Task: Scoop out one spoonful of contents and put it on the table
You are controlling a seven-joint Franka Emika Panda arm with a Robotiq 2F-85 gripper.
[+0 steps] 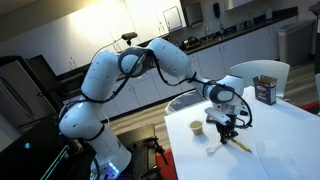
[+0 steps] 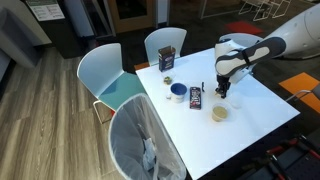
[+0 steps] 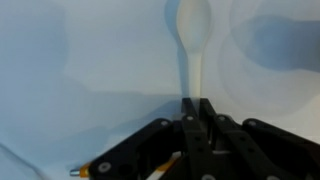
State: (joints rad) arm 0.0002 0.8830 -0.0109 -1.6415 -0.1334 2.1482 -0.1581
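Note:
The spoon's handle is held too far from its bowl, so next my gripper opens and takes the handle closer to the spoon's bowl (image 3: 195, 62) before scooping.
My gripper (image 3: 195, 105) is shut on the handle of a white spoon (image 3: 190, 30). In the wrist view the spoon's bowl points away from me over the white table and looks empty. A blurred round container rim (image 3: 272, 50) lies just right of the spoon. In both exterior views the gripper (image 1: 222, 120) (image 2: 225, 90) hangs low over the table. A small cup (image 2: 219, 112) stands just in front of it, and it also shows in an exterior view (image 1: 196, 126).
On the white table (image 2: 255, 120) stand a blue cup (image 2: 177, 92), a dark packet (image 2: 196, 96) and a brown box (image 2: 167, 60), also seen at the far corner (image 1: 265, 90). Chairs (image 2: 105, 80) surround the table.

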